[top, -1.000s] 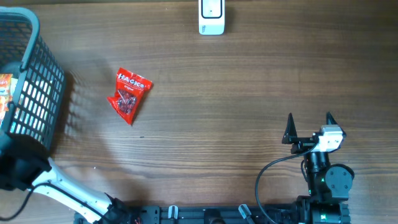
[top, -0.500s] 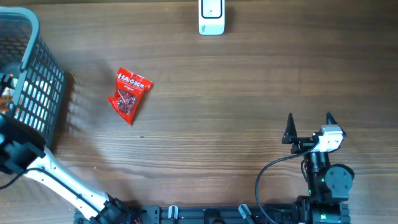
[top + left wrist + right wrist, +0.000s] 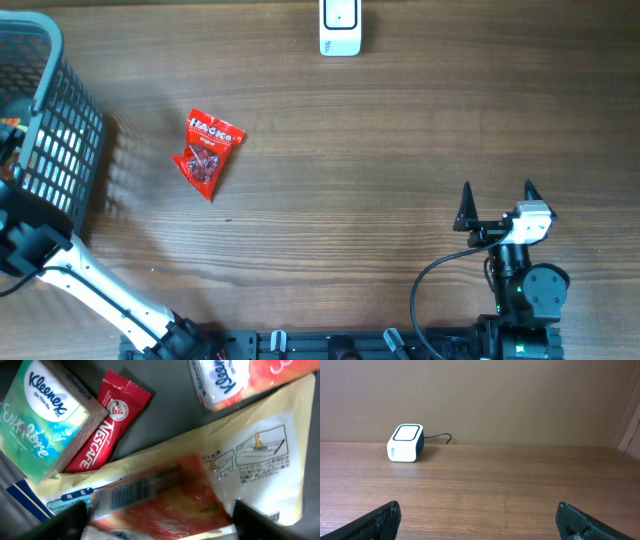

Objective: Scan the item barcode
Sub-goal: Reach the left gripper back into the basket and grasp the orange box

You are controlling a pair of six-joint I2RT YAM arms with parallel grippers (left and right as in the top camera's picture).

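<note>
My left gripper is holding the orange packet end to end, so I will rest the packet on the yellow pouch and pinch it across its narrower width (image 3: pixel 165 497) before scanning.
In the left wrist view my left gripper (image 3: pixel 160 522) reaches down into the basket, one dark finger (image 3: pixel 67 521) on each side of an orange packet (image 3: pixel 165 491) with a barcode (image 3: pixel 135 489) on it. The packet is blurred and its edges meet both fingers; a firm grip does not show. Overhead, the left arm (image 3: pixel 35 245) leans over the dark basket (image 3: pixel 62 140) at the left edge. The white scanner (image 3: pixel 340 27) stands at the table's far edge and shows as a small white box (image 3: pixel 405 442) in the right wrist view. My right gripper (image 3: pixel 497 202) rests open at the front right, nothing between its fingers.
A red snack bag (image 3: pixel 207 151) lies on the table right of the basket. Inside the basket are a green Kleenex box (image 3: pixel 40 415), a red Nescafe stick (image 3: pixel 105 422), a yellow pouch (image 3: pixel 260 465) and a Kleenex pack (image 3: pixel 235 382).
The left arm has shifted up along the table's left edge over the basket. The right arm, the red snack bag and the scanner have not moved.
</note>
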